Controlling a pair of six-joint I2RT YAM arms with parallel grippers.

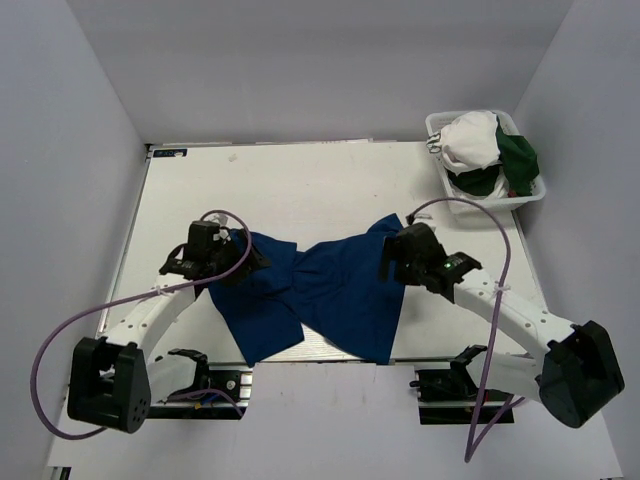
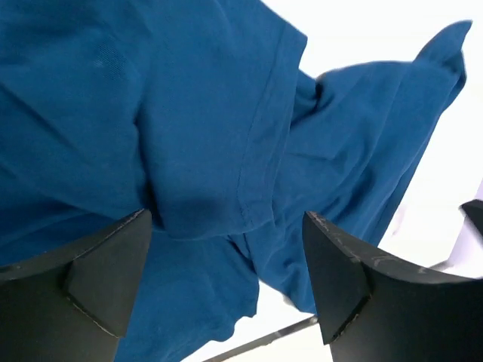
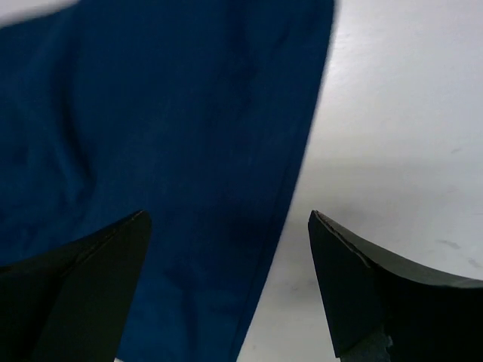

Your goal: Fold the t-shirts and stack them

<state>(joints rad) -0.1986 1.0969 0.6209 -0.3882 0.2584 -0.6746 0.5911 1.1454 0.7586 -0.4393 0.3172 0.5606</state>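
The robot's right gripper needs to next move to the blue t-shirt's near corner (image 1: 375,353), rightmost in the top external view by the table's near edge, and close there.
A royal blue t-shirt (image 1: 320,295) lies rumpled and twisted in the middle of the white table (image 1: 300,185), its lower part hanging over the near edge. My left gripper (image 1: 232,262) stands open over the shirt's left end; in the left wrist view a hemmed fold of the blue t-shirt (image 2: 226,151) lies below the spread fingers (image 2: 106,264), untouched. My right gripper (image 1: 392,258) is open over the shirt's right end, where the blue t-shirt's hem (image 3: 189,151) runs between the fingers (image 3: 355,279) on the white tabletop. More t-shirts, white (image 1: 472,140) and dark green (image 1: 518,155), are bundled in the basket.
A white mesh basket (image 1: 440,125) stands at the table's far right corner. Purple cables (image 1: 495,290) loop from both arms. Grey walls close in the table on three sides.
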